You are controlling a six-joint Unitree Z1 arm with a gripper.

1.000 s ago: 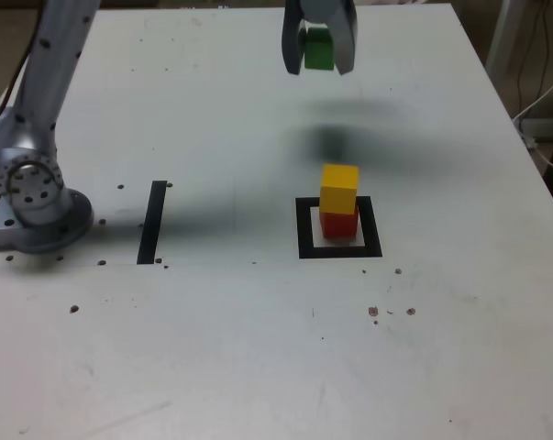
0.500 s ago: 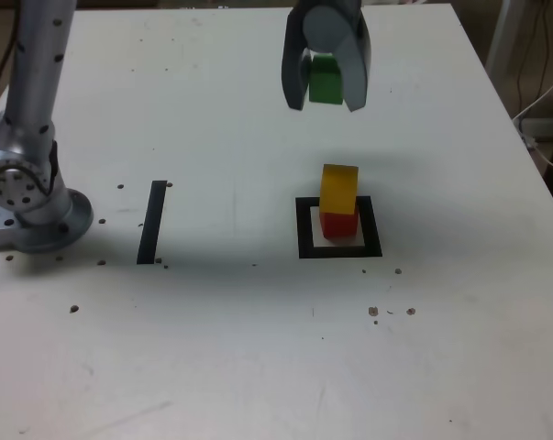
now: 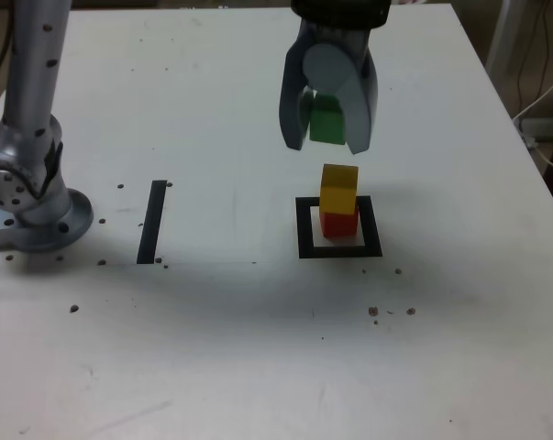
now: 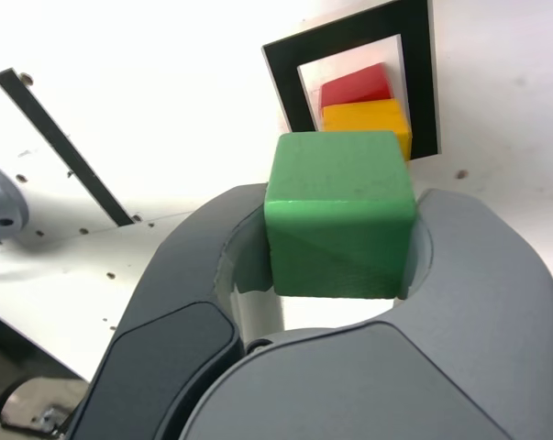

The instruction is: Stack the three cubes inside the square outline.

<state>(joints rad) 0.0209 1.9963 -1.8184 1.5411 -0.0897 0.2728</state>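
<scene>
Next, my gripper releases the green cube on top of the yellow cube [image 3: 339, 170], so that it becomes the highest in the stack.
My gripper [image 3: 327, 145] is shut on the green cube [image 3: 326, 120] and holds it in the air, just above and a little behind the stack. The wrist view shows the green cube [image 4: 340, 213] clamped between the two grey jaws. A yellow cube [image 3: 339, 189] sits on a red cube [image 3: 338, 224] inside the square outline [image 3: 304, 229] of black tape. In the wrist view the yellow cube [image 4: 368, 122] and red cube [image 4: 356, 85] lie beyond the green one, within the square outline [image 4: 283, 71].
The arm's grey base [image 3: 28, 206] stands at the exterior view's left. A straight black tape strip [image 3: 152, 222] lies between the base and the outline. Cables [image 3: 542, 110] hang off the table's right edge. Small dark specks dot the white tabletop [image 3: 258, 348].
The gripper has come toward the stack and slightly higher with the green cube in it. The yellow and red cubes have stayed in place.
</scene>
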